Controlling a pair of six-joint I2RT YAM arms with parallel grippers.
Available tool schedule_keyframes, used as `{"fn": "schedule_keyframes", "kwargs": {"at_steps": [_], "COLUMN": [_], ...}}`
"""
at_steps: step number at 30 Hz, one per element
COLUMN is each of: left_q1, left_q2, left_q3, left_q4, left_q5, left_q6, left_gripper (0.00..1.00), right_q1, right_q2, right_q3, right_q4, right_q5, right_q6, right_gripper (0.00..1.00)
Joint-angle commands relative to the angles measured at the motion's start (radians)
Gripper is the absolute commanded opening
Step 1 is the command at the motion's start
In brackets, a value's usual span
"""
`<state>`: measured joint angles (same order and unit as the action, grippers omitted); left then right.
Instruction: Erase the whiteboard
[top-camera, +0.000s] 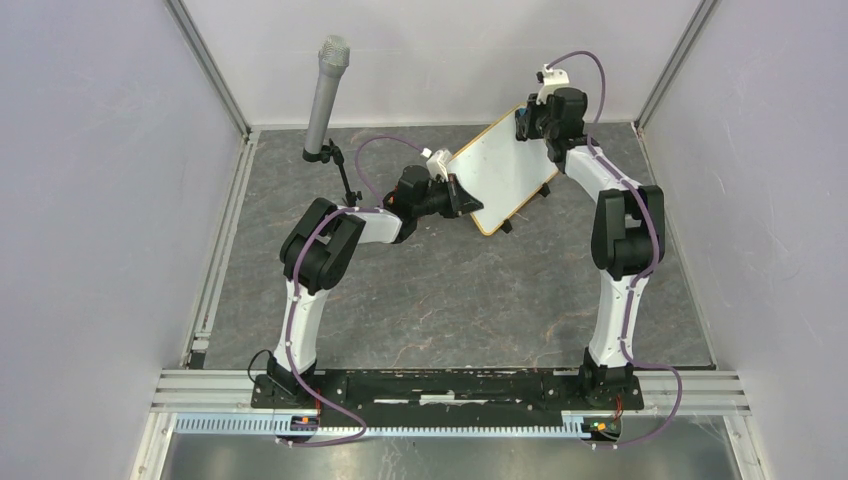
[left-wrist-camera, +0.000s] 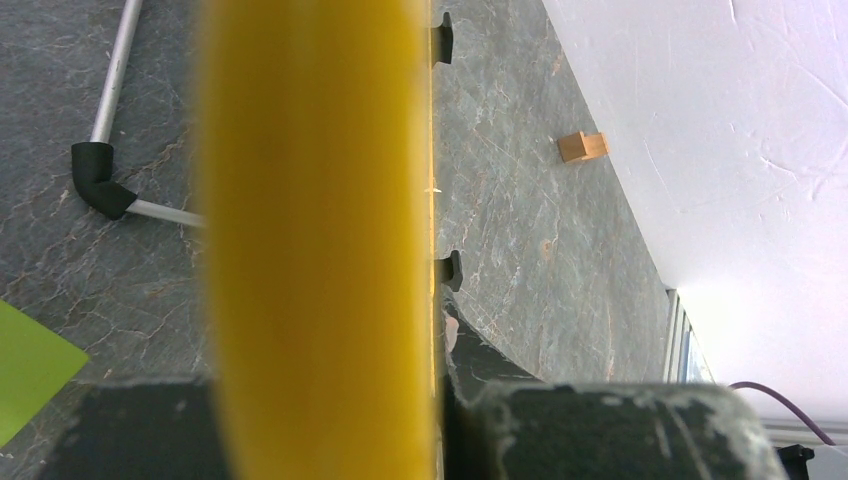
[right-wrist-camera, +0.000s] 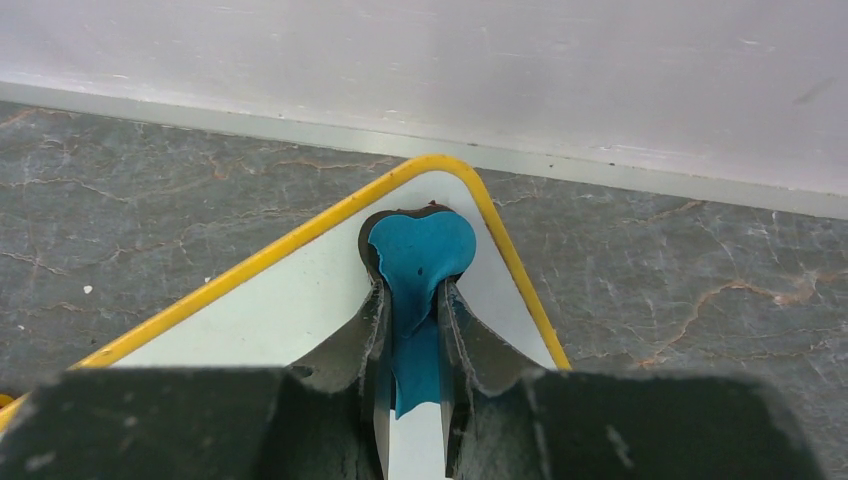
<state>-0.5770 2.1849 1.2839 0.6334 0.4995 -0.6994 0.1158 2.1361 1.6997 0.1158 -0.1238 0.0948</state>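
Note:
I should use my right gripper to set the blue eraser down and let go of it on the bare grey table (top-camera: 498, 334), just behind the black front rail.
The whiteboard (top-camera: 500, 165) is propped up at a tilt at the back of the table. Its face looks plain white, with no marks I can make out. My left gripper (top-camera: 462, 196) is shut on its lower left edge. In the left wrist view the blurred yellow frame (left-wrist-camera: 320, 200) fills the gap between the fingers, and two black feet (left-wrist-camera: 452, 270) stick out to its right. My right gripper (top-camera: 527, 122) is at the board's top corner, shut on a blue eraser (right-wrist-camera: 420, 255) that lies against the white face (right-wrist-camera: 300, 310) just inside the rounded yellow corner.
A grey microphone (top-camera: 325, 85) on a black stand is at the back left, and a separate metal rod (left-wrist-camera: 110, 100) lies by the whiteboard. A small wooden block (left-wrist-camera: 583, 146) sits near the right wall. A green sheet (left-wrist-camera: 30, 365) lies at the left. Walls enclose the sides.

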Motion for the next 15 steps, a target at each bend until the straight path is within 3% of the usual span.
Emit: {"fn": "schedule_keyframes", "kwargs": {"at_steps": [1, 11, 15], "left_q1": [-0.018, -0.018, -0.019], "left_q2": [-0.008, -0.002, 0.0], "left_q3": [0.003, 0.006, 0.007], "left_q4": [-0.098, -0.097, -0.097], "left_q5": [0.076, 0.08, 0.077], "left_q6": [0.083, 0.082, 0.08], "left_gripper": [0.02, 0.02, 0.02], "right_q1": [0.0, 0.112, 0.139], "right_q2": [0.007, -0.014, -0.064], "right_q3": [-0.041, -0.058, -0.142], "right_q4": [-0.061, -0.114, -0.098], "right_q5": [-0.004, -0.072, -0.1], "right_q6": [-0.006, -0.247, -0.239], "right_gripper": [0.07, 0.07, 0.07]}}
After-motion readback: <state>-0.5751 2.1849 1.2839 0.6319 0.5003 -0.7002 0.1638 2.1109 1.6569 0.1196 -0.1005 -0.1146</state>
